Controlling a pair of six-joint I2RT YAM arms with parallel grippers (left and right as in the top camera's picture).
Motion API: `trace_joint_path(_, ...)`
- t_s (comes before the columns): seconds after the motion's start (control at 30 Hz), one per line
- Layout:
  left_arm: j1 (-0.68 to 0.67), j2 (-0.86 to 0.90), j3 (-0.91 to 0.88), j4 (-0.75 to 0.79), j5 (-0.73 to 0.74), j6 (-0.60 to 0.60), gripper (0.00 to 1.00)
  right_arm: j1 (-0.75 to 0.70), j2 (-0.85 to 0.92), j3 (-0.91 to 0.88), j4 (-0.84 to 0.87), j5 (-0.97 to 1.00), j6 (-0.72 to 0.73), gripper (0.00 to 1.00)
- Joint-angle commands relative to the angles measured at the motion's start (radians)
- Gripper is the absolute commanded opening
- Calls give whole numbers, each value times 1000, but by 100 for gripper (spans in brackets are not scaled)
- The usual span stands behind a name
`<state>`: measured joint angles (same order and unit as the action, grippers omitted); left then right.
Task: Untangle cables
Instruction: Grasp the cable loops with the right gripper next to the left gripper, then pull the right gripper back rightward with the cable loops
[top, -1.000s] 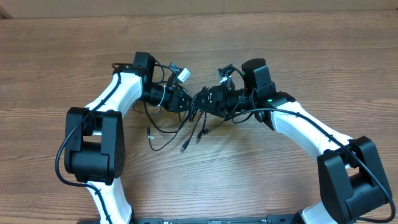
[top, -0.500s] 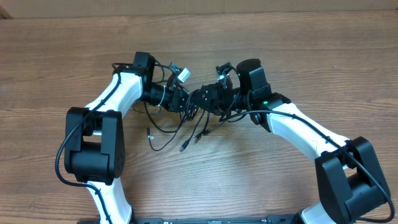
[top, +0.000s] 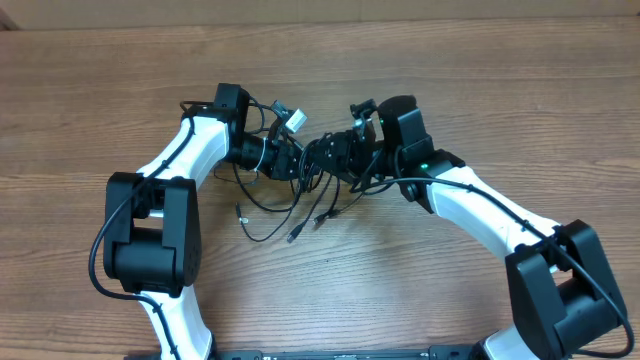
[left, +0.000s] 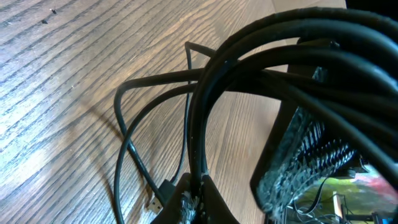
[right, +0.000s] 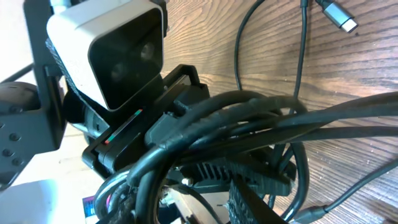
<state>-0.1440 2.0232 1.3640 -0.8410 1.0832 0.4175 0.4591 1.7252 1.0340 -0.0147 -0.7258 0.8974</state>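
Observation:
The robot's left gripper needs to release the piece of black cable on the wood (top: 336, 198) next to the hanging plug ends.
The black cables (top: 312, 180) bunch into a tangle between my two grippers, above the middle of the table, and several plug ends hang down to the wood (top: 297, 237). My left gripper (top: 297, 163) (left: 200, 198) is shut on one strand, pinched thin between its jaws. Tip to tip with it is my right gripper (top: 323, 157) (right: 186, 205), closed round the thick bundle (right: 249, 118), which crosses right over its ribbed finger (right: 249, 202). That finger's pad (left: 298, 155) shows under the arching cables (left: 205, 112) in the left wrist view.
A USB plug (left: 157, 200) lies on the wood just beside the left jaws. A silver-tipped plug (right: 341, 18) rests on the table beyond the bundle. The left wrist's white camera (right: 118, 50) is very close in front of the right wrist. Bare wooden table (top: 450, 80) lies all around.
My right gripper has crept left and slightly away, closer to the left gripper, and its jaws have narrowed a little on the bundle. The left arm has stayed put.

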Motion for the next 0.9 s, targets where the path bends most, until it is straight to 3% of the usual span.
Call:
trace_joint_path(0.0,-8,11,8,1,23,-7,4,18,-11,13,7,89,15,34)
trace_joint_path(0.1,-8,11,8,1,13,-7,4,23,-11,13,-1,97,13,16)
trace_joint_path(0.2,-8,11,8,1,4,-7,4,22,-11,13,-41,98,-19,7)
trace_joint_path(0.67,-8,11,8,10,-37,-42,4,10,-11,13,-205,141,-43,4)
trace_joint_path(0.87,-8,11,8,56,-220,-211,5,-4,-11,13,-455,386,-96,4)
